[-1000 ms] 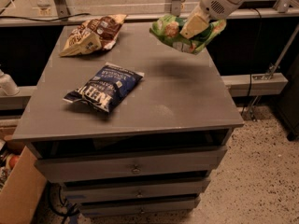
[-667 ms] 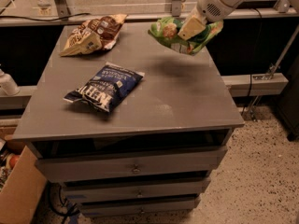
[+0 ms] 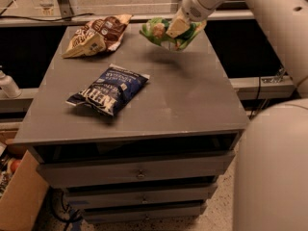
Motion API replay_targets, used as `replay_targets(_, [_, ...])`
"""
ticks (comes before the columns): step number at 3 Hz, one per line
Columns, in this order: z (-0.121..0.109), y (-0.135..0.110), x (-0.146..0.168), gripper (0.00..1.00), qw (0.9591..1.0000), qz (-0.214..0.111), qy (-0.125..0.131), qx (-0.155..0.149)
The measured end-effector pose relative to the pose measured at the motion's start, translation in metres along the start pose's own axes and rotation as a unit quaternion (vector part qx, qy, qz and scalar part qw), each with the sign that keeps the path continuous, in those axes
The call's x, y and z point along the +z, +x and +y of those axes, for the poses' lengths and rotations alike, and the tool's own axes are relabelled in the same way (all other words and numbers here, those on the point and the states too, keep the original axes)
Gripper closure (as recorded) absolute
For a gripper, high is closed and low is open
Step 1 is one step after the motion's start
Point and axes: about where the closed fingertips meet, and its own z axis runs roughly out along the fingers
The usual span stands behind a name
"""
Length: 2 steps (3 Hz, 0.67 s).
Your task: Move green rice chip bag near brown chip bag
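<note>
My gripper is going to release the green rice chip bag on the rear half of the brown chip bag [image 3: 109, 30]. The green bag now hangs above the table's back.
My gripper [image 3: 176, 29] is shut on the green rice chip bag [image 3: 161, 33] and holds it in the air above the back of the grey table [image 3: 192, 100], right of middle. The bag hangs tilted, with its shadow on the tabletop below it. The brown chip bag [image 3: 97, 34] lies flat at the back left corner of the table, a short way left of the green bag. My white arm reaches in from the upper right.
A dark blue chip bag [image 3: 109, 89] lies on the left middle of the table. The table has drawers below. A cardboard box [image 3: 19, 196] stands on the floor at lower left. A white bottle [image 3: 7, 84] is at the left edge. A rail runs behind the table.
My gripper has carried the green bag left, toward the brown bag. The other two bags have not moved on the table.
</note>
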Motion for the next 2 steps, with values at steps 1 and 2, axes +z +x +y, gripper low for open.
replay_targets(1, [-0.012,-0.035,0.038,1.00,0.9994,-0.019,-0.007,-0.027])
replay_targets(2, [-0.008,-0.088,0.065,1.00,0.9965,-0.050,-0.020,-0.064])
